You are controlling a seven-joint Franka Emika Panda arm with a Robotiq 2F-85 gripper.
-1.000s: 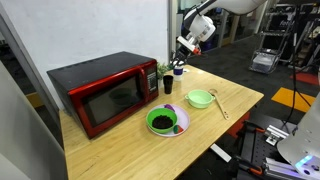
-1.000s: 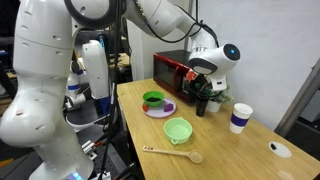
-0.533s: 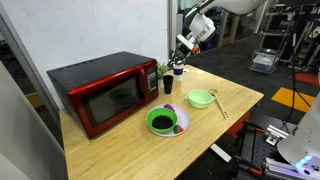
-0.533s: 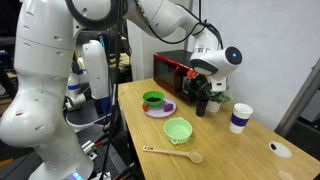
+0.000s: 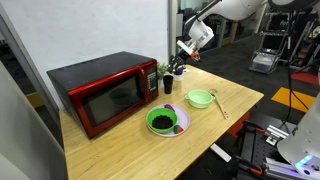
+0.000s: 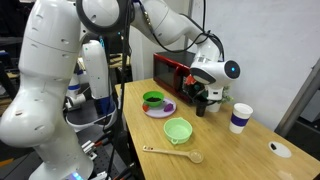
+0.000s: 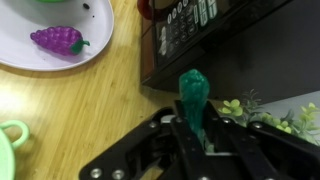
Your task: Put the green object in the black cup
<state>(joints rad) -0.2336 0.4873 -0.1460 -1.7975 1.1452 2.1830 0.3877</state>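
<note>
My gripper is going to release the green object, now hanging just above the black cup, inside the black cup (image 5: pixel 168 84) next to the corner of the red microwave.
My gripper (image 7: pixel 195 128) is shut on the green object (image 7: pixel 192 92), a small dark green piece that sticks out between the fingers. In both exterior views the gripper (image 5: pixel 179 66) (image 6: pixel 200 91) hangs just above the black cup (image 5: pixel 168 86) (image 6: pixel 201 107). The cup stands upright on the wooden table, close to the red microwave's corner. It does not show in the wrist view.
The red microwave (image 5: pixel 100 92) stands behind the cup, with a small green plant (image 7: pixel 268 112) beside it. Also on the table are a plate (image 5: pixel 178 130) with a green bowl and purple grapes (image 7: pixel 55 40), a light green bowl (image 5: pixel 200 98), a wooden spoon (image 6: pixel 175 154) and a white cup with a blue band (image 6: pixel 240 117).
The arm has shifted slightly above the black cup with the green object still held. Nothing on the table has moved.
</note>
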